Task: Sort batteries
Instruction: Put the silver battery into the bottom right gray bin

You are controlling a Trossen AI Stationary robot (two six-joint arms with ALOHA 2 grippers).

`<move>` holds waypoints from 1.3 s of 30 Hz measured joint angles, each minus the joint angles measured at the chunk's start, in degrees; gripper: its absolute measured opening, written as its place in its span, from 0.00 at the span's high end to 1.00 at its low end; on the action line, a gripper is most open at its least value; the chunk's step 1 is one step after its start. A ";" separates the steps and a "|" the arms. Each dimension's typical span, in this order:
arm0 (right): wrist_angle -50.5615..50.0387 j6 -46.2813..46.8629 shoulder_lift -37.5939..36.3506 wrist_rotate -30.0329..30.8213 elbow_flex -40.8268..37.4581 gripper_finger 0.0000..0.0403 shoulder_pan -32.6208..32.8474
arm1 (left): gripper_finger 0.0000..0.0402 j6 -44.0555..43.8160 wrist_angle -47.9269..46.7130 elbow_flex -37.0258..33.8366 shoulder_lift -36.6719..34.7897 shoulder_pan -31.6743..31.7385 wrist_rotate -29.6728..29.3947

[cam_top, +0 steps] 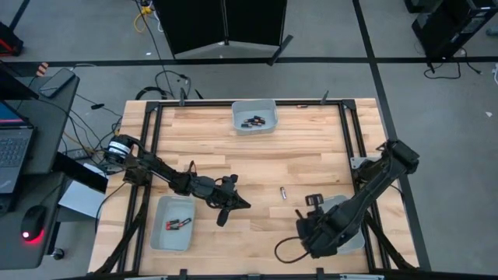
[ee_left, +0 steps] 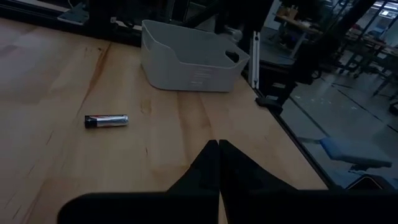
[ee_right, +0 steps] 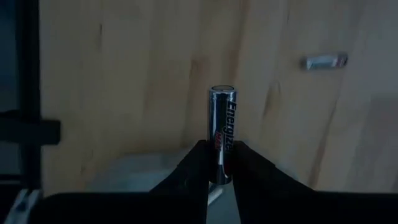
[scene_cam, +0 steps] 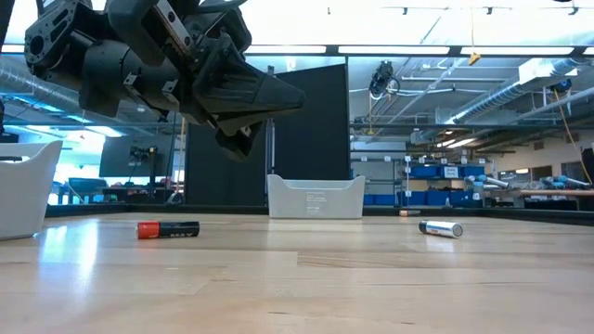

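The robot's right gripper needs to release the silver battery, now above the wooden table beside the tray, inside the pale tray point(cam_top: 332, 226) beneath the arm of that right gripper.
My right gripper point(cam_top: 313, 201) is shut on a silver battery point(ee_right: 221, 118) above the wood beside the right pale tray point(cam_top: 352, 233). My left gripper point(cam_top: 243, 204) is shut and empty, raised above mid-table; it also shows in the low view point(scene_cam: 292, 95) and in its wrist view point(ee_left: 219, 149). A silver battery point(cam_top: 283, 192) lies on its side on the wood between the grippers; it also shows in the low view point(scene_cam: 440, 228) and the left wrist view point(ee_left: 106, 121). A red-and-black battery point(scene_cam: 168, 228) lies on the table below my left gripper. My right gripper pinches the silver battery's end nearer the wrist point(ee_right: 219, 155) between its two fingers. The battery lies along the fingers, and most of its length sticks out past the fingertips. It is lifted clear, with the wood and the pale tray's rim point(ee_right: 143, 168) behind it.
The left pale tray point(cam_top: 173, 223) holds red-and-black batteries point(cam_top: 177, 224). The far pale tray point(cam_top: 254, 115) holds dark batteries point(cam_top: 253, 121). Bare wood lies between the trays. A black frame runs round the table's edges.
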 joint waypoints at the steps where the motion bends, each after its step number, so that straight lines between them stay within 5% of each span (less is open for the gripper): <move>1: -0.55 1.28 -0.83 -0.92 -0.61 0.86 -0.24 | 0.99 0.08 0.00 0.00 0.00 0.00 -0.01; 13: -1.47 17.75 -12.31 -7.86 -14.15 0.86 0.55 | 0.99 1.09 0.00 0.00 0.00 0.00 -0.73; 23: 11.95 27.64 -22.18 -11.72 -31.54 0.86 2.43 | 0.99 1.08 0.02 0.00 0.00 0.00 -0.73; 34: 18.90 32.20 -23.84 -12.14 -34.71 0.86 2.83 | 0.99 1.07 0.15 0.00 0.00 0.09 -0.99; 39: 29.63 38.88 -23.66 -12.03 -38.61 0.86 2.13 | 0.99 1.08 -2.24 0.00 -0.48 0.47 -0.99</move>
